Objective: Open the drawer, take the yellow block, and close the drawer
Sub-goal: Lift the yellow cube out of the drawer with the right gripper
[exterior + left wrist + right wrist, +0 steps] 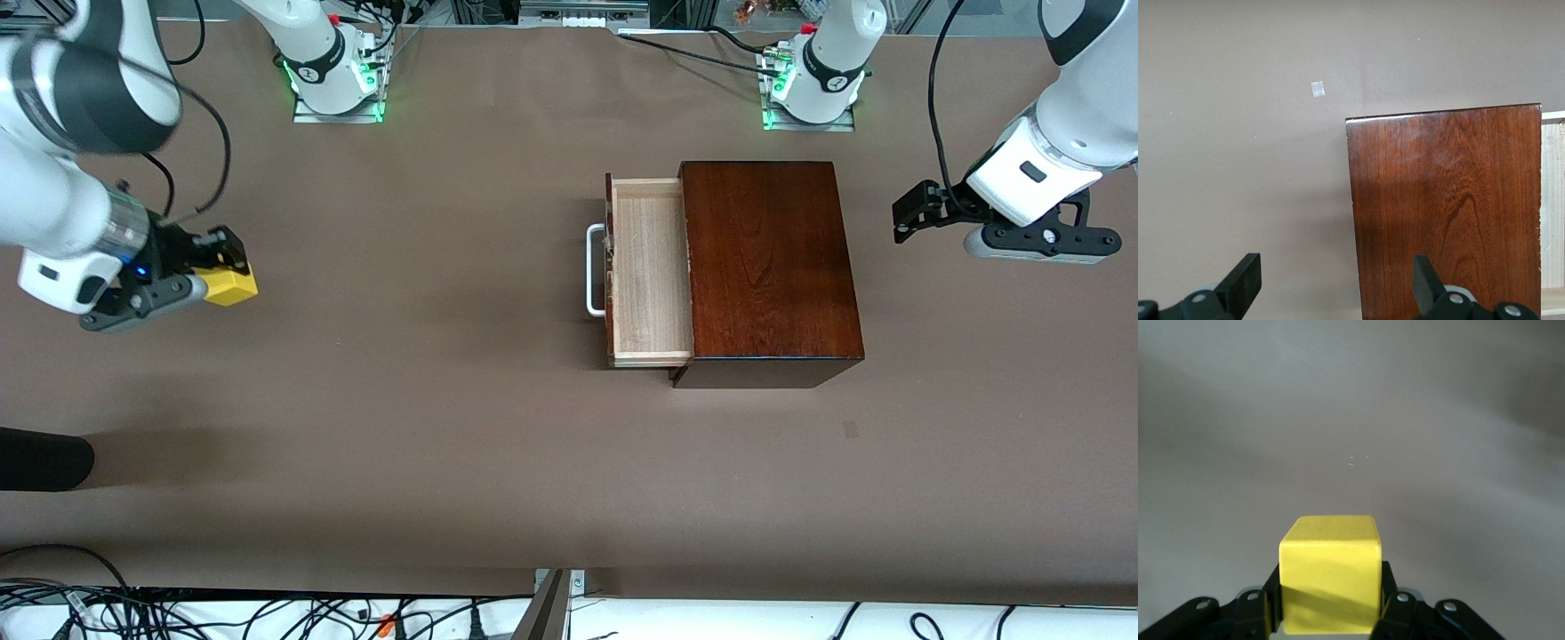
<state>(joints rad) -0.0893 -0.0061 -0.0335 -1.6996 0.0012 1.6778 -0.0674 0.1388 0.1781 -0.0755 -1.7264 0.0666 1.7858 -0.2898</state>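
Note:
My right gripper will put the yellow block down on bare table (300, 341) (1378, 487) between the dark object and the white handle.
The mahogany box (769, 267) stands on the table toward the left arm's end. Its drawer (649, 271) of pale wood is pulled out toward the right arm's end, empty, with its white handle (594, 269) at the front. My right gripper (227, 267) is shut on the yellow block (229, 285) and holds it over bare table at the right arm's end. The block fills the lower middle of the right wrist view (1330, 573). My left gripper (916, 212) is open and empty, beside the box's back at the left arm's end. The left wrist view shows the box top (1448, 207).
A small pale tape mark (851, 429) lies on the brown table nearer to the front camera than the box; it also shows in the left wrist view (1317, 89). A dark object (40, 458) pokes in at the right arm's end. Cables run along the near table edge.

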